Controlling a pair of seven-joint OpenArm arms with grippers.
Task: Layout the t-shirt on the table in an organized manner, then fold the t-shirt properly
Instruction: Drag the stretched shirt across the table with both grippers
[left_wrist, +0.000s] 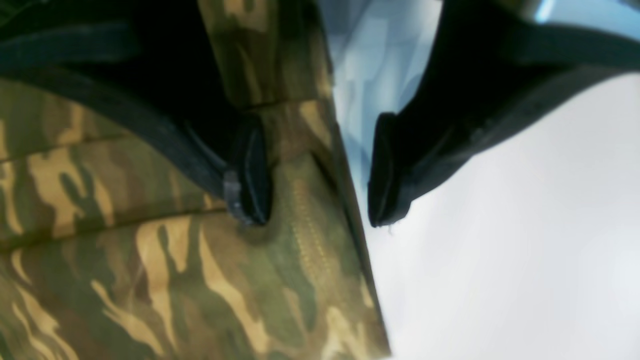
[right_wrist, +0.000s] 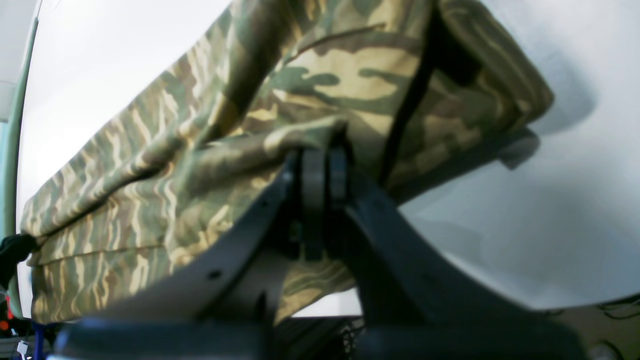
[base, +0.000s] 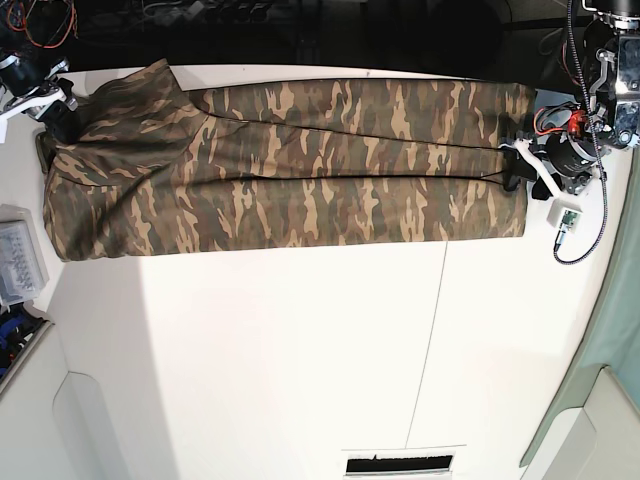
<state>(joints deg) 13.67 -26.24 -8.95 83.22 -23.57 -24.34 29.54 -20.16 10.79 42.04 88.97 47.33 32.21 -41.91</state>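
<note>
I will release the t-shirt's fold from my right gripper in the air above the white table (base: 122, 316), just in front of the t-shirt's bunched end.
The camouflage t-shirt (base: 300, 165) lies stretched in a long band across the far part of the white table (base: 250, 360). At its right end my left gripper (base: 520, 165) is open. In the left wrist view the left gripper (left_wrist: 317, 172) straddles the shirt's hemmed edge (left_wrist: 320, 240): one pad (left_wrist: 250, 170) is over the cloth, the other over bare table (left_wrist: 525, 250). At the shirt's bunched left end my right gripper (base: 60, 115) is shut on a fold of cloth. In the right wrist view the right gripper's pads (right_wrist: 320, 165) are pressed together, with the t-shirt (right_wrist: 150, 200) draped from them.
A clear plastic box (base: 20, 265) sits at the table's left edge. A thin dark seam (base: 425, 340) runs down the tabletop, and a vent slot (base: 405, 462) lies at the near edge. A small white unit on a black cable (base: 565, 215) hangs beside the left arm.
</note>
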